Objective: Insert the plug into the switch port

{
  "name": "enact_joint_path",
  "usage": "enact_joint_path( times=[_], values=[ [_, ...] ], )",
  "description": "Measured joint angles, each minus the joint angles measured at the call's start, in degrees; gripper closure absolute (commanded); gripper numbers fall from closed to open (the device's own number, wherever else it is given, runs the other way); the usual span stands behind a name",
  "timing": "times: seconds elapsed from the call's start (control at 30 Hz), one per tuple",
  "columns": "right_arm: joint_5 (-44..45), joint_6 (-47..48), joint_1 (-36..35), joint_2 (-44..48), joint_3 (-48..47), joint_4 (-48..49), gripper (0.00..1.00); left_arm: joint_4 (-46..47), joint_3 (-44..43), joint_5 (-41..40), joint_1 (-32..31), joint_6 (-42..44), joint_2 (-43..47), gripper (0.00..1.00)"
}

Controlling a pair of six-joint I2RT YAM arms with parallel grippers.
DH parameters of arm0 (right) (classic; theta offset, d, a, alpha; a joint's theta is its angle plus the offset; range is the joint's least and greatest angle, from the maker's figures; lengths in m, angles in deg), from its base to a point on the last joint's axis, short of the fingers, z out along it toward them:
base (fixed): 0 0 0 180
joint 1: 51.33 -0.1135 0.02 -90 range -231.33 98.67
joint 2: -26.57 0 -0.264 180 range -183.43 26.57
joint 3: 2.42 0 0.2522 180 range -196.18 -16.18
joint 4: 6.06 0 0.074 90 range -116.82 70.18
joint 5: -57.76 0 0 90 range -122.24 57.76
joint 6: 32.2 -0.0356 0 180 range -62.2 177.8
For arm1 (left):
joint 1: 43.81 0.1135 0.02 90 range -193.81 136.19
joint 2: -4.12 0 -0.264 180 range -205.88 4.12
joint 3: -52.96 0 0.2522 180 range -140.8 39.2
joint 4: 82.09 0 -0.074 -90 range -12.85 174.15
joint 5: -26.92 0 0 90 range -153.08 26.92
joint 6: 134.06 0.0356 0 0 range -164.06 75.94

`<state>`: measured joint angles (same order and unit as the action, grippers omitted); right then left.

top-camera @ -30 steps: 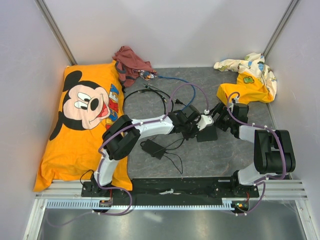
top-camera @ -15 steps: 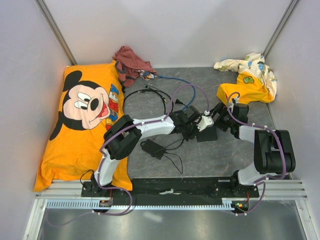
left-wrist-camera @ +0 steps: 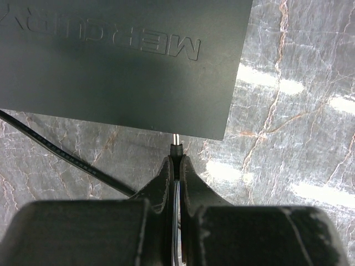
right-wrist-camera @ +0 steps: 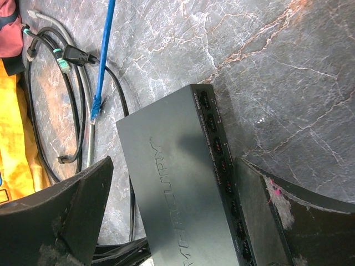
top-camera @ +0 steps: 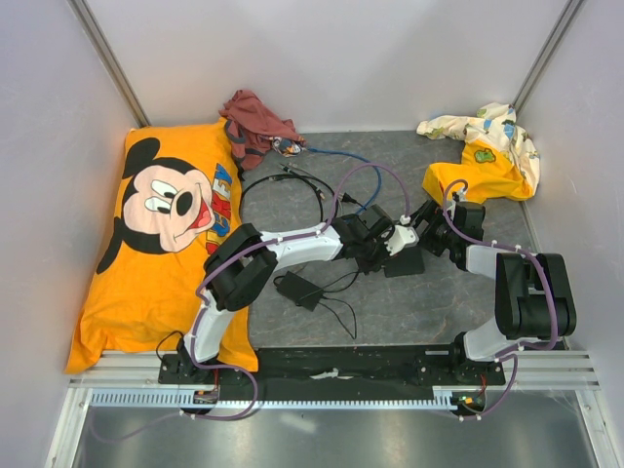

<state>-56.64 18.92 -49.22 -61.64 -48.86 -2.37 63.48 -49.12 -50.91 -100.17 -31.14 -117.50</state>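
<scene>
The robot's left gripper needs to release the thin black plug in the switch's edge [top-camera: 377, 272] [left-wrist-camera: 176, 138] that faces the adapter brick, close to its corner.
The switch [left-wrist-camera: 111, 66] is a flat black box marked MERCURY, and in the top view [top-camera: 404, 261] it lies between both grippers. My left gripper [left-wrist-camera: 176, 159] is shut on the thin black plug [left-wrist-camera: 176, 147]. The plug's metal tip meets the switch's near edge close to its right corner, and the socket itself is hidden. My right gripper [right-wrist-camera: 172, 216] is open and straddles the switch [right-wrist-camera: 166, 183]. One finger [right-wrist-camera: 277, 216] rests by the row of ports [right-wrist-camera: 217, 148]; the other finger [right-wrist-camera: 61, 216] stands apart from the opposite side.
The adapter brick [top-camera: 298, 290] with its cord lies near the left arm. Black cables and a blue cable [right-wrist-camera: 103, 55] coil beyond the switch. An orange Mickey pillow [top-camera: 156, 224] is at the left, a red cloth [top-camera: 255, 122] at the back, and yellow clothes [top-camera: 483, 156] at the back right.
My left gripper has shifted very slightly at the switch's edge, still holding the plug. The right arm and the switch have not visibly moved.
</scene>
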Motion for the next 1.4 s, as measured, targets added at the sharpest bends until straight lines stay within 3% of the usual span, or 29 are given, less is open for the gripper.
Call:
enact_joint_path(
  times=[1.17,1.4],
  values=[
    [0.0,-1.9,0.2,5.5,7.5,4.6,0.02,1.9,-0.1,2.0,0.0,-7.1,-0.7,0.99],
    [1.0,-1.7,-3.6,5.5,7.7,5.3,0.02,-0.4,-0.7,4.7,-0.4,-7.2,-0.8,0.98]
  ],
)
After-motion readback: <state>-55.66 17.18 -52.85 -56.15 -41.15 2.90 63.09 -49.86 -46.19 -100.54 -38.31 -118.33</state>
